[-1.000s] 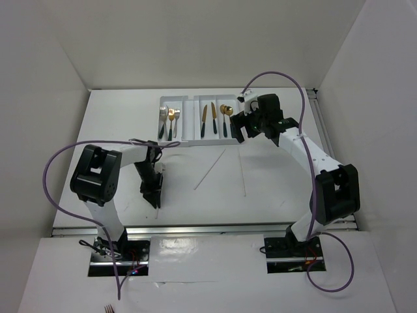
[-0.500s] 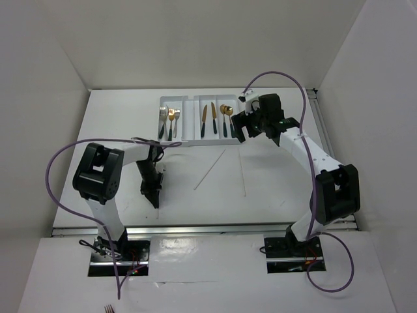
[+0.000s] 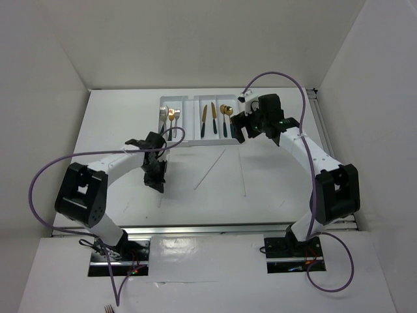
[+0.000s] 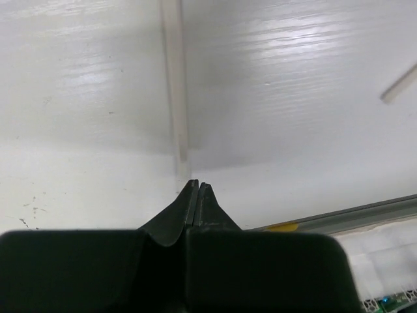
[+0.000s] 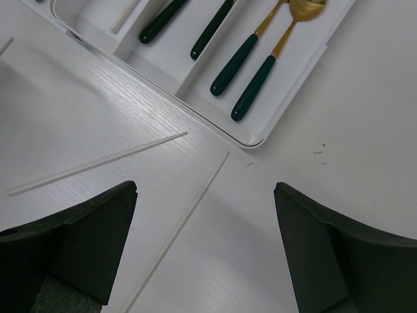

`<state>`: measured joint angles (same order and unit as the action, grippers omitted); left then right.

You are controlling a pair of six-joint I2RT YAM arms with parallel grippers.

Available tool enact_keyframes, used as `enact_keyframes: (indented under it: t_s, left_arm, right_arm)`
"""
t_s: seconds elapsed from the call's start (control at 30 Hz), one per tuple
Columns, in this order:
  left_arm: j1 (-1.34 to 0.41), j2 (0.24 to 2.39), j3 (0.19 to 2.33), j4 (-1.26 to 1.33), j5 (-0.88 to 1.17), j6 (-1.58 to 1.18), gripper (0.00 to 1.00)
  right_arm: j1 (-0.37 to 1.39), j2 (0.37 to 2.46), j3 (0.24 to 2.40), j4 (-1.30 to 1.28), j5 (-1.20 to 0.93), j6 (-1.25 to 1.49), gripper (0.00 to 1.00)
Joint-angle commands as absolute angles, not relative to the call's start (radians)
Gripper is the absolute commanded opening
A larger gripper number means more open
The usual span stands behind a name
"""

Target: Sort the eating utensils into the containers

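Note:
My left gripper's empty fingers are shut beside the end of the chopstick below. I should open them and close them around that chopstick [image 4: 180, 145] before I lift it.
The white organiser tray [image 3: 185, 124] lies at the back of the table. It holds forks [image 3: 166, 120], knives [image 3: 208, 119] and gold spoons [image 3: 226, 117] with dark green handles; the spoons [image 5: 253, 85] also show in the right wrist view, and a pale chopstick [image 5: 124, 16] lies in one slot. Two chopsticks [image 3: 210, 168] [image 3: 242, 173] lie loose on the table. My left gripper [image 3: 157, 183] is shut and empty; a chopstick's end [image 4: 174, 85] lies just ahead of its tips [image 4: 197, 186]. My right gripper [image 3: 242, 134] is open beside the tray's near right corner [image 5: 260, 138], above a chopstick [image 5: 189, 215].
A second loose chopstick [image 5: 98, 163] lies to the left in the right wrist view, and another [image 4: 399, 85] lies at the right edge of the left wrist view. A metal rail [image 3: 208, 228] runs along the table's near edge. White walls enclose the table.
My left arm has swung its elbow down and to the left, and its shut gripper has moved away from the near edge toward the tray. The right gripper has hardly moved.

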<state>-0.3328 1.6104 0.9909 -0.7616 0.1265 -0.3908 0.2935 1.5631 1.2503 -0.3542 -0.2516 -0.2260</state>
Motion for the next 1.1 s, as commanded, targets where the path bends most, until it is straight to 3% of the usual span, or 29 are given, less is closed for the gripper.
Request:
enact_keyframes:
  t_s: [0.0,0.03,0.2,0.33,0.63,0.8,0.9,0.93,1.0,1.07]
  left_arm:
    - [-0.342,1.555,0.963,-0.712,0.109,-0.413,0.00]
    - [-0.342,1.546,0.953,-0.703,0.124,-0.413,0.01]
    - [-0.353,1.546,0.963,-0.703,0.101,-0.413,0.54]
    - [-0.362,1.559,0.963,-0.703,0.080,-0.413,0.57]
    - [-0.371,1.687,1.012,-0.703,0.014,-0.402,0.45]
    - [-0.371,1.770,1.063,-0.703,-0.032,-0.393,0.44]
    - [-0.371,1.816,1.074,-0.712,-0.043,-0.393,0.33]
    - [-0.371,1.825,1.083,-0.712,-0.043,-0.393,0.18]
    - [-0.371,1.838,1.083,-0.712,-0.043,-0.393,0.05]
    - [-0.371,1.847,1.083,-0.701,-0.032,-0.393,0.00]
  right_arm:
    - [0.287,1.578,1.266,-0.364,-0.276,-0.229,0.93]
    - [0.287,1.578,1.275,-0.364,-0.285,-0.229,0.93]
    - [0.296,1.598,1.296,-0.364,-0.285,-0.229,0.93]
    - [0.296,1.598,1.296,-0.364,-0.285,-0.229,0.93]
    - [0.296,1.580,1.276,-0.364,-0.267,-0.229,0.93]
    - [0.296,1.571,1.267,-0.364,-0.267,-0.229,0.93]
    - [0.296,1.571,1.267,-0.364,-0.267,-0.229,0.93]
    - [0.296,1.571,1.267,-0.354,-0.267,-0.229,0.93]
    - [0.287,1.580,1.267,-0.354,-0.267,-0.229,0.93]
    - [0.287,1.580,1.267,-0.354,-0.267,-0.229,0.93]
